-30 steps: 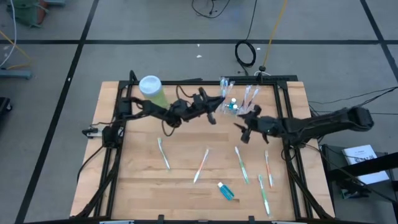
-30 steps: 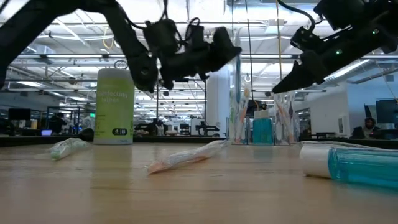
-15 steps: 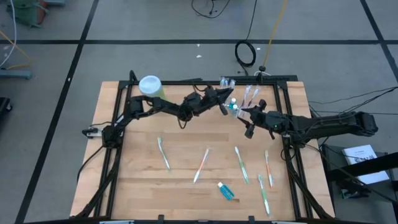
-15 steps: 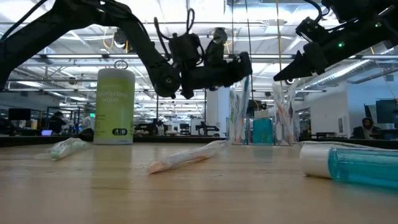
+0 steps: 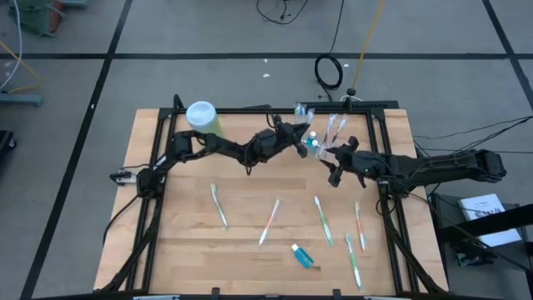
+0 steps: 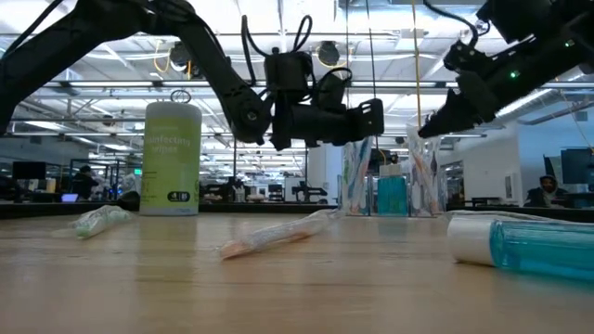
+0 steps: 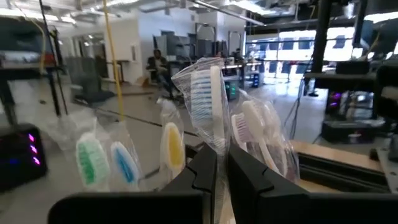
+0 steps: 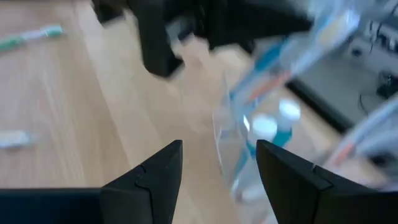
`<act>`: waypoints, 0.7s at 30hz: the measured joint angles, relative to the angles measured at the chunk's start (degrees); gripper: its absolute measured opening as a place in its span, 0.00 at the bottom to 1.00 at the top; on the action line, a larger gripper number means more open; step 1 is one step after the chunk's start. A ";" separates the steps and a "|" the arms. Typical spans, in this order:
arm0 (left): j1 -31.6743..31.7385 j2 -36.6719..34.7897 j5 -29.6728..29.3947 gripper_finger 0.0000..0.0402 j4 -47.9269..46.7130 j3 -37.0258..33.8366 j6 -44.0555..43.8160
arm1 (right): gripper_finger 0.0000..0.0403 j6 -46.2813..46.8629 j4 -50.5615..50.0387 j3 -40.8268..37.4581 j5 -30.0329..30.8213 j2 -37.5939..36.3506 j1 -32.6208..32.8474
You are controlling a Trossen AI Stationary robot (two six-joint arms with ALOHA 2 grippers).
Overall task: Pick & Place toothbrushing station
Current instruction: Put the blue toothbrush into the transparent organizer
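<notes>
Next, my left gripper lets go of the wrapped blue toothbrush in the clear cup (image 5: pixel 309 138), among the other upright toothbrushes.
At the table's far side stands a clear cup (image 5: pixel 312 143) with several wrapped toothbrushes upright in it, their heads (image 7: pixel 124 165) showing in the left wrist view. My left gripper (image 5: pixel 296 142) reaches level to the cup from the left, shut on a wrapped blue toothbrush (image 7: pixel 213 93). My right gripper (image 5: pixel 333 165) hangs open just to the near right of the cup, its fingers (image 8: pixel 155 177) holding nothing. More wrapped toothbrushes (image 5: pixel 269 221) and a blue bottle (image 5: pixel 303 255) lie flat on the table. My left gripper (image 7: pixel 222 174) pinches the wrapped toothbrush by its handle just below the head (image 7: pixel 219 142), between its two fingers. The fingers come in level from the table's left, across the brush. The brush stands upright, head up, beside the other brushes; the fingers hide its lower end.
A light-green canister with a white lid (image 5: pixel 202 117) stands at the far left. Loose toothbrushes (image 5: pixel 219 206) (image 5: pixel 323 219) (image 5: pixel 359 225) (image 5: pixel 353 258) are scattered over the near half. A black frame (image 5: pixel 158 167) borders the table's sides.
My left gripper has sunk and gone toward the cup, tipping from an upward slant to level, with the toothbrush still in its fingers. My right gripper has drawn back a little toward the table's right edge and stayed open.
</notes>
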 joint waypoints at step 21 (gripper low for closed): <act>-4.72 -0.41 -10.26 0.06 -4.93 0.00 20.21 | 0.49 12.79 -7.94 0.00 -10.42 0.02 0.02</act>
